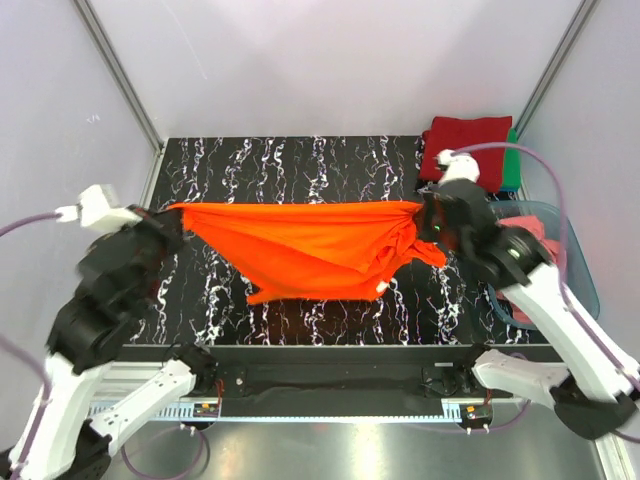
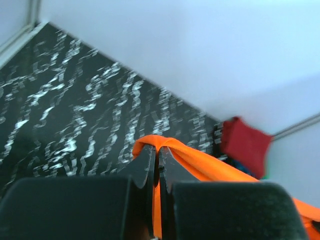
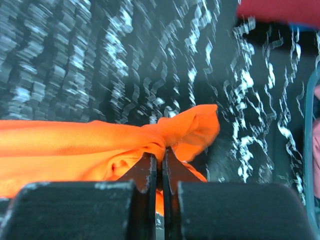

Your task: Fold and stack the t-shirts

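Note:
Next, my right gripper will let go and take a new hold on the orange t-shirt's right end once I lay it down, as the t-shirt point(image 1: 193, 214) hangs crooked with a bunched end at my right gripper.
The bright orange t-shirt point(image 1: 310, 250) hangs stretched between my two grippers above the black marbled table point(image 1: 300, 170). My left gripper point(image 1: 178, 213) is shut on its left end; in the left wrist view the cloth point(image 2: 200, 165) bunches over the closed jaws point(image 2: 159, 152). My right gripper point(image 1: 424, 212) is shut on its right end, with the cloth point(image 3: 75, 145) bunched at the jaws point(image 3: 163, 152). A dark red folded shirt point(image 1: 465, 140) lies on a green one point(image 1: 512, 168) at the far right corner. A salmon-pink shirt point(image 1: 530, 232) lies in the tub.
The translucent blue-grey tub point(image 1: 578, 270) stands at the table's right edge, under my right arm. White walls with metal posts enclose the table on three sides. The red stack also shows in the left wrist view point(image 2: 247, 145) and the right wrist view point(image 3: 280, 11).

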You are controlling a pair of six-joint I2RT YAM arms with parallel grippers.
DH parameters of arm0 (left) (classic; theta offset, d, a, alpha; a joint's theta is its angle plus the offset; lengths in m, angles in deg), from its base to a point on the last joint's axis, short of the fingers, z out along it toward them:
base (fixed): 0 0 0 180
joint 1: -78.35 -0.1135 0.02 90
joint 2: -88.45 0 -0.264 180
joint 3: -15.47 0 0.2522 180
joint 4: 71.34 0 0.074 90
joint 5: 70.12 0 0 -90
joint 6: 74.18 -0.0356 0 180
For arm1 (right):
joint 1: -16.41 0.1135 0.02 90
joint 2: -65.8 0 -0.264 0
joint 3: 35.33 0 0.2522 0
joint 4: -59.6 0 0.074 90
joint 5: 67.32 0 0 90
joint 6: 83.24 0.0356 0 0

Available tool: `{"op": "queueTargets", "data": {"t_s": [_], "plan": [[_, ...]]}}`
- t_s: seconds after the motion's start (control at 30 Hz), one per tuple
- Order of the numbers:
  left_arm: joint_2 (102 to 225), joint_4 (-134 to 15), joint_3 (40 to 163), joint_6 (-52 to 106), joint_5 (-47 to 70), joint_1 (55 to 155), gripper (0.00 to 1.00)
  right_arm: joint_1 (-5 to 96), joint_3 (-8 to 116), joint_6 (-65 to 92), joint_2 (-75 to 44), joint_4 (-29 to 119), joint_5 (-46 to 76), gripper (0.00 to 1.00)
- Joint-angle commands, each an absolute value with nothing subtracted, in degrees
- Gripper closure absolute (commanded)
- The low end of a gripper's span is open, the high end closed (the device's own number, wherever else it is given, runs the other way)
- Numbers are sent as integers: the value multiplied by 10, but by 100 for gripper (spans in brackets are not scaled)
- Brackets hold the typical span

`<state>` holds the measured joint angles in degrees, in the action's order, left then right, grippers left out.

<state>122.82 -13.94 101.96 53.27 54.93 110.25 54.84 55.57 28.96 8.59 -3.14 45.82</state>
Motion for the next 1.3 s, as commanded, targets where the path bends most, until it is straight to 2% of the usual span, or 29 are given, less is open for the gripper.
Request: {"op": "queueTargets", "data": {"t_s": [0.0, 0.07, 0.1, 0.17, 0.2, 0.23, 0.27, 0.3, 0.33, 0.37, 0.47, 0.5, 0.6, 0.63, 0.7, 0.73, 0.87, 1.03, 1.27], "plan": [[1304, -152, 1000, 500, 607, 1092, 99, 520, 553, 280, 0, -43, 477, 100], [1372, -142, 996, 511, 592, 1071, 99, 471, 577, 276, -76, -30, 437, 100], [1393, -142, 989, 516, 568, 1020, 99, 453, 588, 266, -102, -26, 395, 100], [1449, -163, 967, 524, 447, 948, 99, 430, 639, 251, -190, -22, 374, 100], [1465, -179, 932, 524, 397, 863, 99, 424, 665, 242, -222, -21, 363, 100], [1503, -214, 914, 530, 311, 820, 99, 418, 728, 235, -295, -21, 351, 89], [1526, -229, 898, 536, 270, 782, 100, 406, 767, 229, -337, -22, 319, 84], [1577, -251, 875, 547, 224, 685, 100, 403, 810, 206, -415, -22, 296, 58], [1600, -266, 863, 575, 175, 644, 100, 402, 853, 193, -450, -25, 276, 45], [1621, -288, 848, 589, 93, 611, 100, 402, 941, 183, -484, -34, 257, 38], [1668, -355, 799, 619, 30, 541, 100, 401, 1046, 185, -551, -71, 267, 8], [1671, -355, 794, 620, 33, 535, 100, 402, 1047, 193, -551, -76, 272, 6], [1654, -381, 781, 627, 27, 534, 100, 402, 934, 224, -472, -57, 280, 1], [1651, -384, 778, 629, 20, 534, 100, 402, 836, 234, -446, -25, 279, 1], [1642, -384, 777, 627, 14, 536, 100, 402, 719, 269, -389, 20, 243, 1], [1638, -385, 776, 628, 12, 536, 100, 402, 612, 282, -336, 62, 230, 1], [1611, -386, 770, 630, 12, 545, 100, 407, 395, 356, -240, 168, 121, 2], [1572, -386, 750, 633, 8, 554, 100, 421, 286, 370, -213, 237, 86, 6], [1515, -381, 721, 623, 26, 558, 100, 444, 267, 388, -274, 319, 42, 13]]}}
